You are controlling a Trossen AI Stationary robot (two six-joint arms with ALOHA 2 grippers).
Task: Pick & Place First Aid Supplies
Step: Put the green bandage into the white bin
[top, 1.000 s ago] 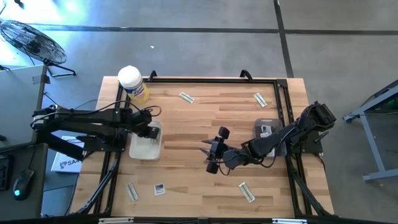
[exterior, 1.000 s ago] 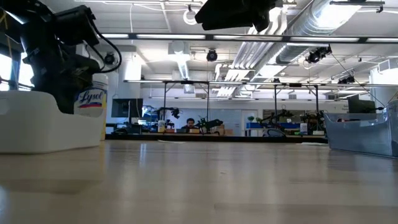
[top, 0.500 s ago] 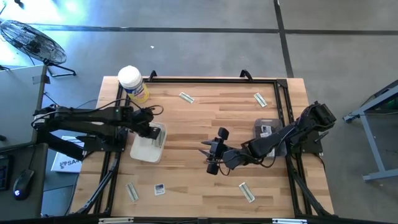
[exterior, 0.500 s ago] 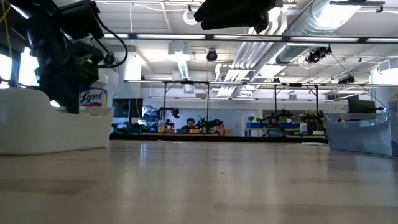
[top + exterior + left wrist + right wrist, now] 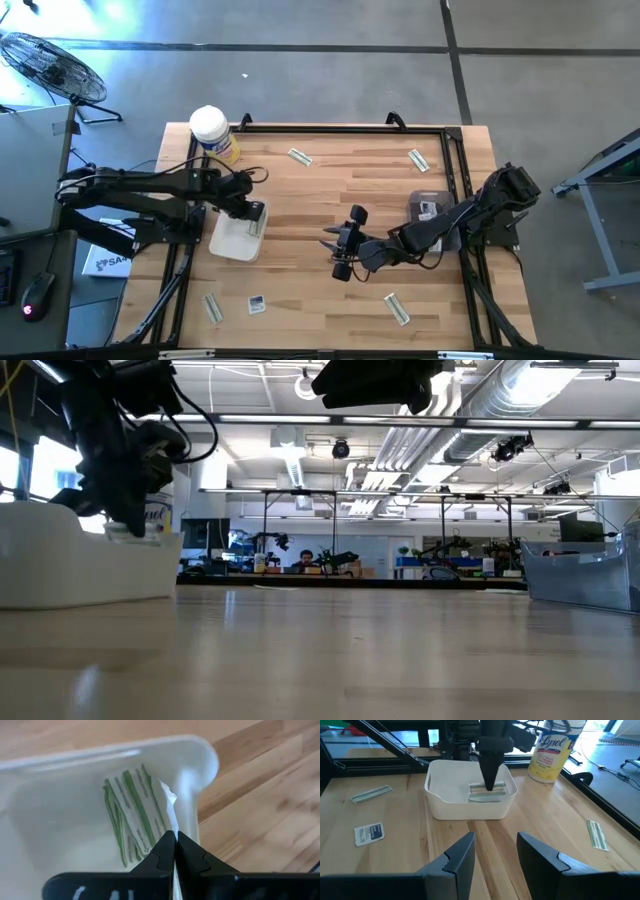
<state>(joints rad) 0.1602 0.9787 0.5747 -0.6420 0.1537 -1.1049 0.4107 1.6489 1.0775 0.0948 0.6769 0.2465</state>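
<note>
Next, my left gripper releases the striped strip packet on top of the striped strips in the white bin (image 5: 255, 226) (image 5: 146, 815).
My left gripper (image 5: 254, 211) stands over the white bin (image 5: 228, 243), pointing down into it, shut on a pale strip packet with green stripes (image 5: 134, 816). In the right wrist view that gripper (image 5: 489, 784) has its tip at strips (image 5: 487, 793) lying in the bin (image 5: 451, 805). My right gripper (image 5: 338, 256) hovers open over the table's middle, touching nothing. Loose strips lie flat at the far side (image 5: 299, 156) (image 5: 418, 159) and near side (image 5: 397, 308) (image 5: 212, 308). A white square packet (image 5: 257, 304) lies near the front. My left gripper pinches the striped strip packet by one end (image 5: 171, 826) between its two fingers, coming from above and pointing down. The packet runs on from the fingertips into the bin, beside its rounded corner (image 5: 192, 775). Whether its far end rests on the bin's floor I cannot tell.
A yellow canister with a white lid (image 5: 213, 135) stands just beyond the bin. A clear bin (image 5: 430, 210) sits at the right side under my right arm. A black frame (image 5: 340, 127) rims the table. Bare wood lies between the two grippers.
My left gripper has moved a little toward the table's right over the bin. The white bin has turned slightly and shifted with it, its right end now farther right. My right arm has kept still.
</note>
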